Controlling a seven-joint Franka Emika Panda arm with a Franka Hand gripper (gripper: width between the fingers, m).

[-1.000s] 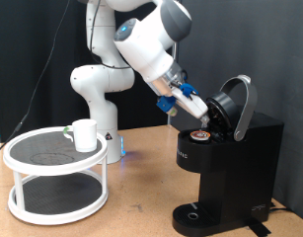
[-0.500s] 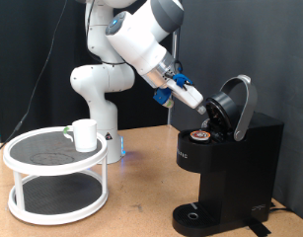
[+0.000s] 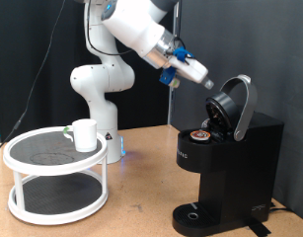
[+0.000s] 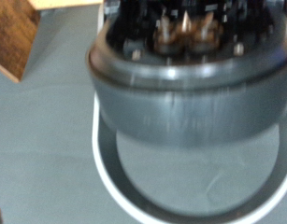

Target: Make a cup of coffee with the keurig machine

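Next, the gripper moves to the top of the grey handle (image 3: 243, 78) (image 4: 196, 216) on the keurig machine's open lid and closes there.
The black keurig machine (image 3: 233, 158) stands at the exterior view's right with its domed lid (image 3: 235, 104) hinged open. A brown-topped coffee pod (image 3: 201, 135) sits in the open holder. My gripper (image 3: 204, 79) hangs in the air just above and to the left of the lid's raised edge, holding nothing that shows. The white cup (image 3: 84, 134) stands on the round white stand (image 3: 54, 163) at the exterior view's left, far from the gripper. The wrist view is blurred and filled by the machine's dark round open lid (image 4: 185, 84); no fingers show there.
The stand has two tiers with dark mesh tops. The robot's white base (image 3: 97, 94) rises behind it. The wooden table (image 3: 141, 202) carries all of it. A black curtain hangs behind. A wooden corner (image 4: 12, 37) shows in the wrist view.
My gripper has risen and drawn back from the pod holder, up and slightly right, to beside the lid's top edge. The pod stays in the holder. Cup and machine have not moved.
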